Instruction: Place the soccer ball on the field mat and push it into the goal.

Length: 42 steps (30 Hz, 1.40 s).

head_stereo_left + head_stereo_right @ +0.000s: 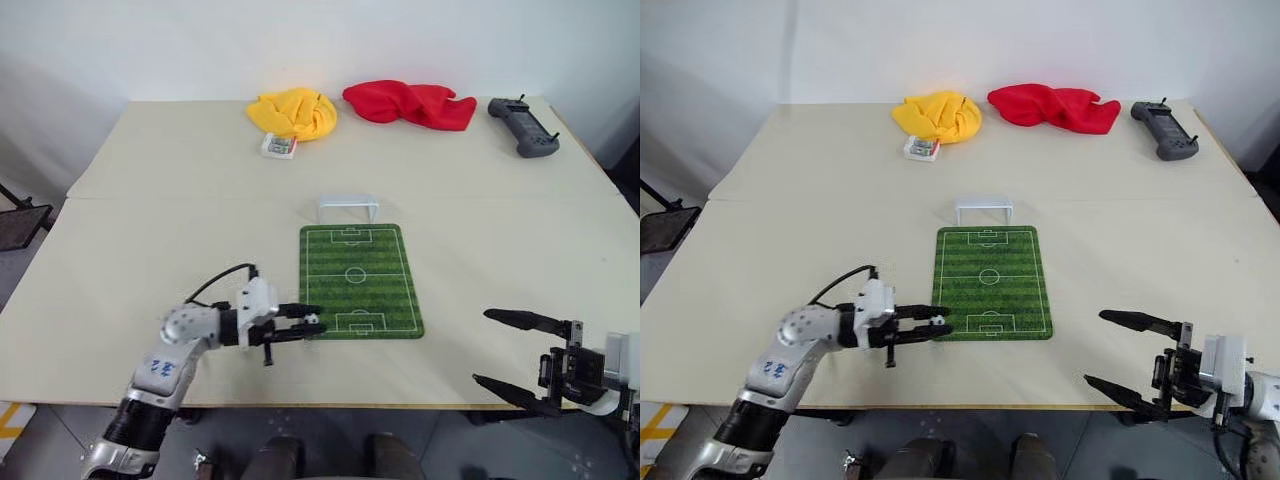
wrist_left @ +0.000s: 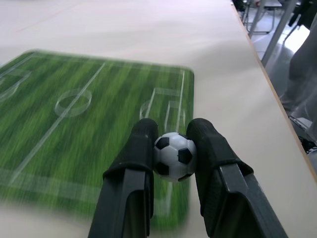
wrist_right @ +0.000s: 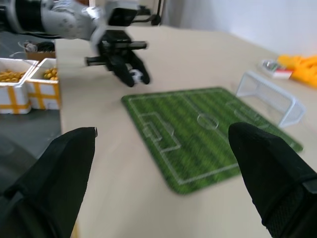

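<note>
Next, I let go of the soccer ball, still hanging over the mat's near corner, with my left gripper on the field mat's near penalty box line [image 1: 372, 315] [image 2: 150, 99], facing the centre circle.
My left gripper [image 1: 308, 323] is shut on the soccer ball [image 2: 174, 155], a tiny white ball with black patches. It hangs over the near left corner of the field mat [image 1: 358, 280], pointing to the right. The same ball [image 1: 313, 321] sits at the fingertips [image 2: 143, 130]. The green striped field mat [image 2: 74, 129] lies in the table's middle. The goal [image 1: 347, 208], a low pale arch, stands just beyond the mat's far end. My right gripper [image 1: 505, 350] is open above the table's near right part, well right of the mat, with nothing between its fingers [image 3: 267, 163].
A yellow cloth [image 1: 294, 112], a red cloth [image 1: 410, 102] and a grey handheld controller [image 1: 523, 126] lie along the far edge. A small packet [image 1: 279, 146] sits by the yellow cloth. White boxes [image 3: 29, 84] of yellow items stand off the table's left side.
</note>
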Available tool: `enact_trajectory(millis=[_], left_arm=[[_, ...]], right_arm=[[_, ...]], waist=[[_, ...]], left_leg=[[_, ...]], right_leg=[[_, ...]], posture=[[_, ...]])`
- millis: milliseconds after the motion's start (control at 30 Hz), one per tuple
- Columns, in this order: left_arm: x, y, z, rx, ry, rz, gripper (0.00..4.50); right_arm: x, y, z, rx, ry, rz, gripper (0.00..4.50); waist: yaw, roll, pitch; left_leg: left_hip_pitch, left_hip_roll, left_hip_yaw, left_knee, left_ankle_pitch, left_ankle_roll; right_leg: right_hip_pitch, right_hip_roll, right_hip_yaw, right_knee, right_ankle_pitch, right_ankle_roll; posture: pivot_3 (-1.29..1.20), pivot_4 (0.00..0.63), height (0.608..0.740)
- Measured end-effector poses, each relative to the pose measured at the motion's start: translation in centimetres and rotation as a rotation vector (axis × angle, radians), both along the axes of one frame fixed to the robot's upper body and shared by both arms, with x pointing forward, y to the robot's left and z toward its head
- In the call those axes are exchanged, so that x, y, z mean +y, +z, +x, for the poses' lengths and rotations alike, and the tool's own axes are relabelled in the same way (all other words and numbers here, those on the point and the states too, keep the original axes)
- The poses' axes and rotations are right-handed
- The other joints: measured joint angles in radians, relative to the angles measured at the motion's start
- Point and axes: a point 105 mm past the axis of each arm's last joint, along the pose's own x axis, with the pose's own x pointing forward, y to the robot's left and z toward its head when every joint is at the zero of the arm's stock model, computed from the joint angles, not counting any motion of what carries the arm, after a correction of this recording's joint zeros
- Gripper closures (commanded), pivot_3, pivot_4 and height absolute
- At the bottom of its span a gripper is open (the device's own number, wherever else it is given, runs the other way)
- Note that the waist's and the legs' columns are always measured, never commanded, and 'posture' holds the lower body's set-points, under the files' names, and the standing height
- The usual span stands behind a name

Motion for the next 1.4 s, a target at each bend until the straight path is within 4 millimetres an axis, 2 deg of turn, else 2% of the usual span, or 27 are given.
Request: enact_trajectory(millis=[167, 267, 367, 533, 1200, 1400], left_arm=[[-5.5, -1.3, 0.3, -0.052, -0.065, 0.098, 3.64], [-6.9, -1.3, 0.5, -0.069, -0.046, 0.090, 3.64], [-6.8, -1.4, 1.1, -0.095, -0.019, 0.103, 3.64], [-6.9, -1.5, 0.9, -0.095, -0.034, 0.105, 3.64], [-7.1, -1.1, 0.8, -0.130, -0.043, 0.084, 3.64], [-7.1, -1.6, 1.5, -0.133, 0.012, 0.076, 1.74]], right_arm=[[0.5, 0.3, -0.6, 0.013, 0.025, -0.030, 0.00], [1.0, 0.6, -0.6, 0.009, 0.015, -0.020, 0.00], [1.7, 0.9, -0.6, 0.002, 0.004, -0.006, 0.00], [2.1, 1.0, -0.7, 0.007, -0.022, 0.017, 0.00], [2.0, 0.4, -0.9, 0.009, -0.045, 0.035, 0.00], [1.4, -0.3, -1.1, 0.018, -0.044, 0.037, 0.00]], waist=[[-0.001, -0.001, 0.000], [-0.003, -0.001, 0.001], [-0.001, -0.001, 0.001], [0.003, -0.001, 0.001], [0.004, -0.001, 0.001], [0.004, -0.001, 0.001]], left_leg=[[0.000, 0.000, 0.002, 0.001, 0.000, 0.001], [0.000, 0.000, 0.002, 0.001, 0.000, 0.000], [0.000, 0.000, 0.002, 0.001, 0.000, 0.000], [-0.001, 0.000, 0.001, 0.002, 0.001, 0.001], [-0.001, 0.000, 0.001, 0.003, 0.001, 0.001], [-0.001, -0.001, 0.001, 0.003, 0.001, 0.001]], right_leg=[[0.000, 0.000, 0.000, -0.001, 0.000, 0.000], [-0.001, 0.001, 0.001, 0.000, 0.000, 0.000], [0.000, 0.000, 0.001, 0.000, 0.000, 0.000], [0.000, 0.000, 0.001, 0.000, 0.000, 0.001], [0.000, 0.000, 0.001, 0.001, 0.000, 0.001], [0.000, 0.000, 0.001, 0.001, 0.000, 0.001]], posture=[[0.00, 0.150, 0.740], [0.00, 0.150, 0.740], [0.00, 0.150, 0.740], [0.00, 0.150, 0.740], [0.00, 0.150, 0.740], [0.00, 0.150, 0.740]])
